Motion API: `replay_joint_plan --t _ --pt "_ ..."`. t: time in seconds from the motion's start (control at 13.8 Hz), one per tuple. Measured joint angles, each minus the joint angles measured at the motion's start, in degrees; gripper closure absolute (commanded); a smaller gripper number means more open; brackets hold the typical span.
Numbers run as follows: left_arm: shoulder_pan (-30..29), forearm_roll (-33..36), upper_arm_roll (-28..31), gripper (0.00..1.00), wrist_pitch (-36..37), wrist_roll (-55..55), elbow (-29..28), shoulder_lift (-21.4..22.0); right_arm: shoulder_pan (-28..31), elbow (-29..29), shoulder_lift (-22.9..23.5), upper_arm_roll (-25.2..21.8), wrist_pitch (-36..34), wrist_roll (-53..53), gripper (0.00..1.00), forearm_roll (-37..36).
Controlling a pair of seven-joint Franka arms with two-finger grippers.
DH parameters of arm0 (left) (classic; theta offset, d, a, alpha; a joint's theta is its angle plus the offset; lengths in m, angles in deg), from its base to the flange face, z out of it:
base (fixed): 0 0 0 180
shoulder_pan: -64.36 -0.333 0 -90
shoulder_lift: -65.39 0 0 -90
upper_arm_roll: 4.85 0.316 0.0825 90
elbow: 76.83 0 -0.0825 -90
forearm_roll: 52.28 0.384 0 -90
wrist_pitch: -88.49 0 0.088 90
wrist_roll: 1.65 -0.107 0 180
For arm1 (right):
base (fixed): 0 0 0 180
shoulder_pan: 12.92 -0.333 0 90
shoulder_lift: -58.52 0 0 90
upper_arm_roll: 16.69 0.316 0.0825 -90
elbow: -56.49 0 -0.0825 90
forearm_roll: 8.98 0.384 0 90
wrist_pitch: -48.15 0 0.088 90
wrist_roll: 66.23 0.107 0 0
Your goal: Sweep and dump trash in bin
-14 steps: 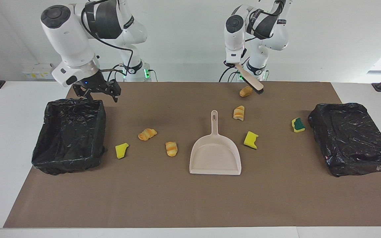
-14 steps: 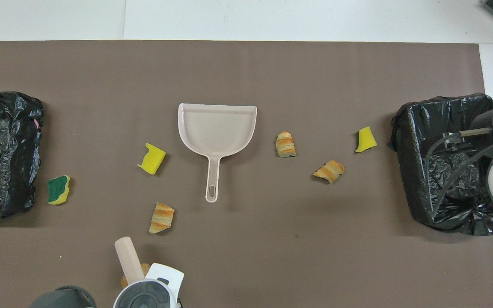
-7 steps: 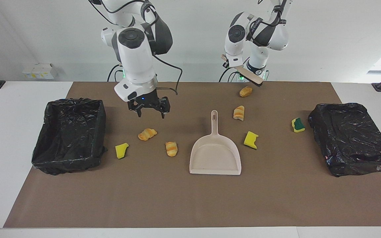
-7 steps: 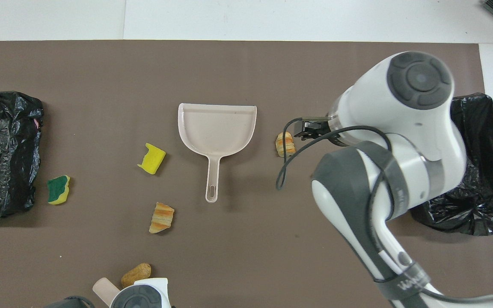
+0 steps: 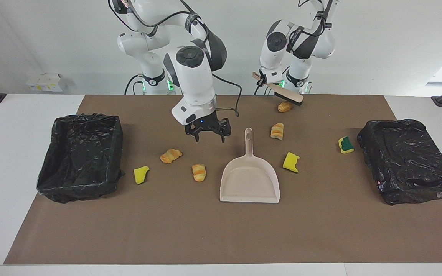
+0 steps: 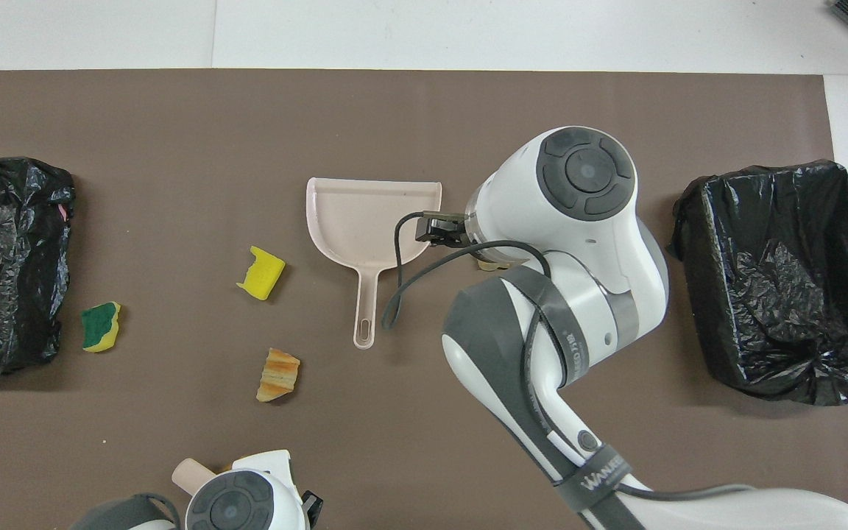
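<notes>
Next, my right gripper needs to go to the handle of the beige dustpan point(image 6: 366, 305) and close there, so that the dustpan can move toward the trash.
Trash lies scattered on the brown mat: a brown lump point(image 5: 284, 107), croissant pieces point(image 5: 277, 131) point(image 5: 171, 155) point(image 5: 198, 172), yellow sponge chunks point(image 5: 291, 162) point(image 5: 141, 174) and a green-backed one point(image 5: 346, 145). A beige dustpan point(image 5: 250, 180) lies in the middle, handle toward the robots. My right gripper point(image 5: 209, 137) hangs open and holds nothing, high above the mat near the dustpan. My left gripper point(image 5: 261, 79) is shut on the beige brush point(image 5: 282, 91), whose bristle end hovers over the brown lump. In the overhead view the right arm hides most of the trash beneath it.
Two black-lined bins stand on the mat, one at the right arm's end point(image 5: 86, 117) and one at the left arm's end point(image 5: 393, 122). The green-backed sponge lies close to the latter bin.
My right arm has swung from over the bin at its end to the middle, beside the dustpan handle. The left gripper has lowered the brush slightly toward the brown lump.
</notes>
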Motion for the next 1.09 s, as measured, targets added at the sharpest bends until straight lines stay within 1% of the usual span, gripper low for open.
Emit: replay_joint_plan --t 0.15,0.36,0.51,0.65,0.8,0.87,0.94,1.09 --pt "-1.7 0.0 0.1 1.0 -4.9 0.2 0.2 -2.8 -1.0 -0.1 1.1 0.0 3.2 0.0 0.0 3.3" --pt "-4.7 0.0 0.2 1.0 -7.9 -2.0 3.2 -6.7 -3.4 -0.1 3.1 0.1 5.2 0.1 0.0 4.5" --pt "-6.9 0.0 0.2 1.0 -12.1 -7.6 5.8 -9.6 -5.1 -0.1 4.3 0.1 5.5 0.2 0.0 4.5" --pt "-11.8 0.1 0.3 1.0 -14.3 -14.7 9.7 -13.7 -6.3 -0.1 5.0 0.1 5.5 0.3 0.0 4.6" --pt "-16.5 1.7 0.6 1.0 -14.3 -21.1 14.7 -17.9 -6.5 0.0 5.3 0.1 5.5 0.3 0.0 4.6" --pt "-18.0 3.1 0.7 1.0 -13.8 -22.6 16.7 -19.4 -6.4 0.0 5.3 0.1 5.5 0.3 0.0 4.6" --pt "-19.0 4.2 0.7 1.0 -12.7 -23.1 18.3 -20.2 -6.4 0.0 5.3 0.1 5.5 0.3 0.0 4.6" --pt "-20.4 5.4 0.7 1.0 -7.5 -24.7 21.2 -20.3 -6.3 0.1 5.3 0.0 5.5 0.6 0.0 4.6"
